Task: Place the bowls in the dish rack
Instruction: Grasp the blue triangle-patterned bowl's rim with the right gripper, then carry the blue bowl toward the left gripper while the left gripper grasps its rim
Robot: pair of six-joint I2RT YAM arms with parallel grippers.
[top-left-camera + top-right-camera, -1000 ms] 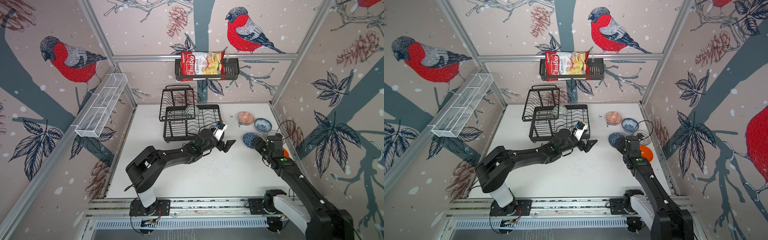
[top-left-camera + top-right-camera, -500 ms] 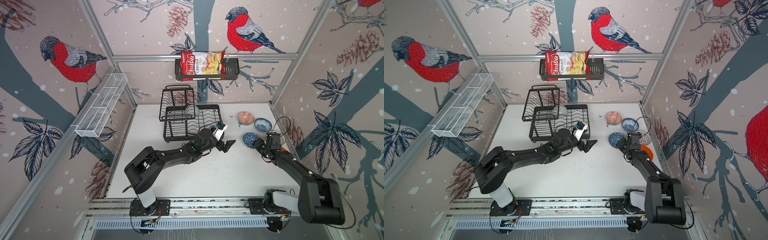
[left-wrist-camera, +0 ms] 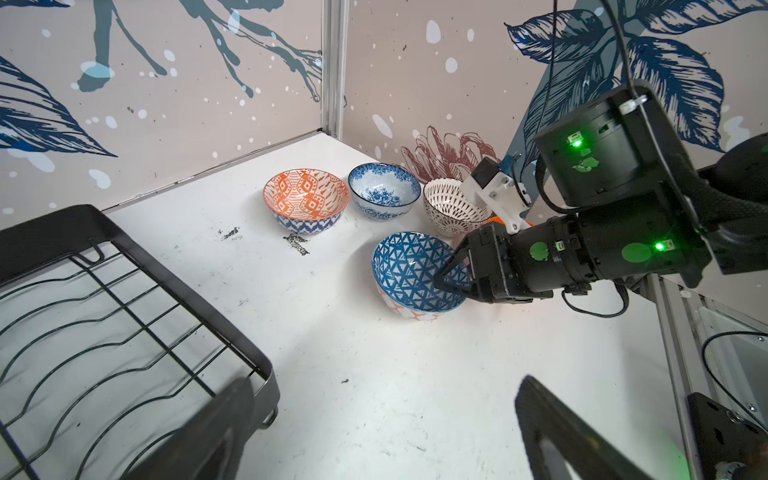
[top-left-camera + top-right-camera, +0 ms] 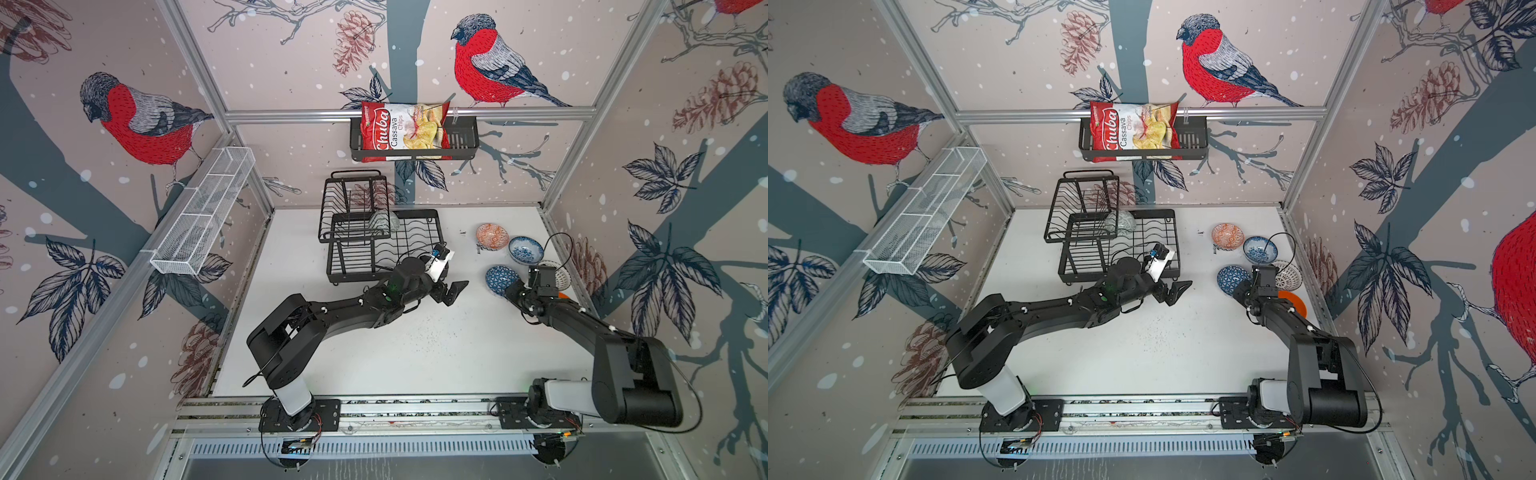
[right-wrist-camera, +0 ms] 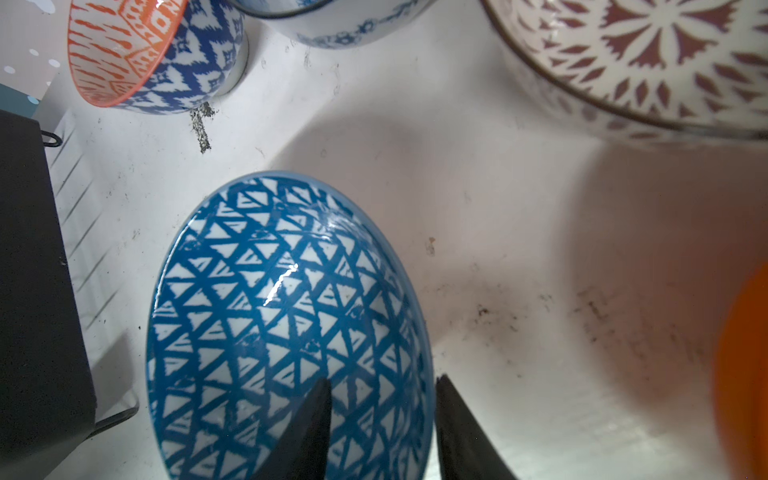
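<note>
Next, the left gripper grabs the dark blue geometric bowl by its rack-side rim (image 4: 486, 277) (image 3: 374, 260), across from the robot's right gripper.
The dark blue geometric bowl (image 5: 286, 316) stands tilted on the white table at the right. My right gripper (image 5: 382, 386) straddles its near rim, one finger inside and one outside, drawn in on the wall. Behind it stand the salmon-orange bowl (image 4: 492, 236), the blue-white floral bowl (image 4: 525, 249) and the white lattice bowl (image 3: 451, 205). The plain orange bowl (image 4: 1293, 301) lies half hidden under the right arm. A grey-green bowl (image 4: 386, 220) sits in the black dish rack (image 4: 330, 257). My left gripper (image 4: 454, 293) hangs open and empty beside the rack's right front corner.
A long white mesh shelf (image 4: 203, 212) hangs on the left wall. A black basket (image 4: 461, 139) holding a chips bag hangs on the back wall. The right wall stands close behind the bowls. Bare table lies between the two arms.
My right gripper's jaws have narrowed from wide open onto the dark blue bowl's rim, and the right arm has swung lower. The left arm has stayed put.
</note>
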